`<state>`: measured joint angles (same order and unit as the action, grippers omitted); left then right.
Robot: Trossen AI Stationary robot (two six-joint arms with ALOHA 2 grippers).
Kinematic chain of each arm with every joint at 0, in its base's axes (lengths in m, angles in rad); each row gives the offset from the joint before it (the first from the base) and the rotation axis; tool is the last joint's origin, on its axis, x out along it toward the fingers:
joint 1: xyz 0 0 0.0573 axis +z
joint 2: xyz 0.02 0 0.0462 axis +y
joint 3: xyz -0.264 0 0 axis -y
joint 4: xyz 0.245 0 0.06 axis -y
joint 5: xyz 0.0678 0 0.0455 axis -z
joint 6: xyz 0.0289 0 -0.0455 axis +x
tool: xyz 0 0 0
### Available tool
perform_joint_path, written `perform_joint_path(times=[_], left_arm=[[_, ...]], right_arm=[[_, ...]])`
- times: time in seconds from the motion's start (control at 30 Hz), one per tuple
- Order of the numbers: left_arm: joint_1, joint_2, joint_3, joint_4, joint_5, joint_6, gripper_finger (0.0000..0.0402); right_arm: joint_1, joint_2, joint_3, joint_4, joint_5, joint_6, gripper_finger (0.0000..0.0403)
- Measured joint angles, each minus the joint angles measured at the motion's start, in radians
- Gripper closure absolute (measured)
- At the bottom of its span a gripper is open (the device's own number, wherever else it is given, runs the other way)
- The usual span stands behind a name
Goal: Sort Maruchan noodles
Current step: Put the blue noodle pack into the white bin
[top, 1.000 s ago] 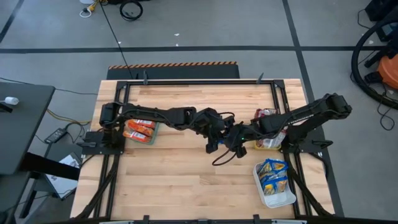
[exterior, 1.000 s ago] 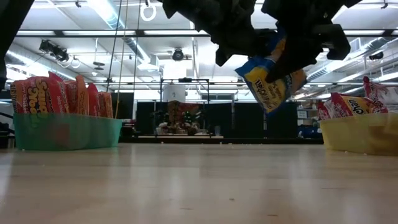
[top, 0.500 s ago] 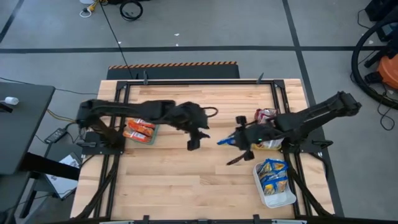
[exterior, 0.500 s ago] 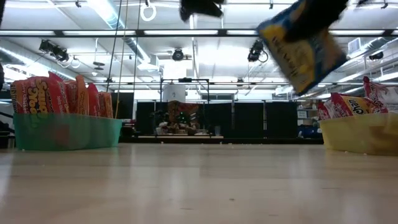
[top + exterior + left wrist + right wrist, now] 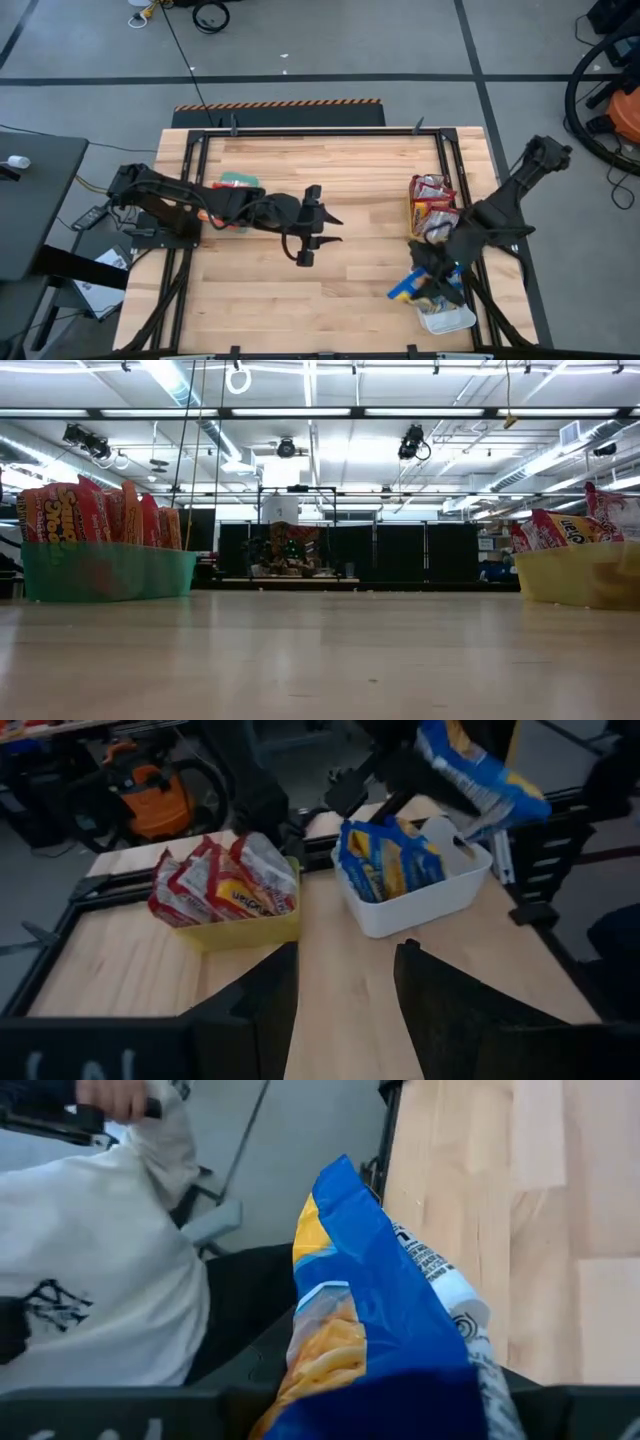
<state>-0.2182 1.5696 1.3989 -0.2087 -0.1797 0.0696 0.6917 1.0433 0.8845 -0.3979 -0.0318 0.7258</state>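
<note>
My right gripper is to let go of the blue-and-yellow noodle packet in the white bin's half farther from the yellow bin [image 5: 438,307].
My right gripper [image 5: 428,275] is shut on a blue-and-yellow noodle packet [image 5: 405,291] above the white bin [image 5: 452,320], which holds more blue packets [image 5: 385,860]. The yellow bin [image 5: 418,232] at the right carries red-and-silver packets [image 5: 225,885]. Orange-red packets [image 5: 95,510] stand in the teal bin [image 5: 105,572] at the left; in the high view my left arm partly covers that bin. At the table's middle my left gripper [image 5: 328,228] is open with nothing between its fingers, pointing toward the right-hand bins. My right gripper pinches one end of the blue packet [image 5: 400,1380] between its two fingers. The rest of the packet [image 5: 490,780] sticks out past the fingers, tilted. It is lifted clear, over the near left rim of the white bin.
Bare wooden table lies between the teal bin and the two right-hand bins. A black frame [image 5: 320,131] runs along the table's edges. A person in white clothing [image 5: 90,1280] stands beyond the table's edge, seen in the right wrist view.
Both grippers were on the blue packet at the table's middle. My left gripper has let go and drawn back toward the left. My right gripper has carried the packet toward the right and near edges, out of the low view, to above the white bin.
</note>
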Motion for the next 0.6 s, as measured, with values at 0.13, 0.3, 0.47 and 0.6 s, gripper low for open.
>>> perform_joint_path(times=[0.13, 0.3, 0.47, 0.6], left_arm=[[-0.008, 0.000, -0.001, 0.056, 0.000, 0.003, 0.0230], [-0.009, 0.000, -0.001, 0.090, 0.000, -0.006, 0.0230], [-0.010, 0.000, -0.001, 0.093, 0.000, -0.037, 0.0230], [-0.012, 0.000, -0.001, 0.093, 0.000, -0.044, 0.0230]], right_arm=[[0.137, 0.028, 0.000, -0.019, 0.146, 0.064, 0.0272], [0.296, 0.095, -0.001, -0.043, 0.332, 0.141, 0.0272], [0.436, 0.151, -0.001, -0.104, 0.499, 0.256, 0.0272], [0.537, 0.200, -0.001, -0.164, 0.670, 0.368, 0.0272]])
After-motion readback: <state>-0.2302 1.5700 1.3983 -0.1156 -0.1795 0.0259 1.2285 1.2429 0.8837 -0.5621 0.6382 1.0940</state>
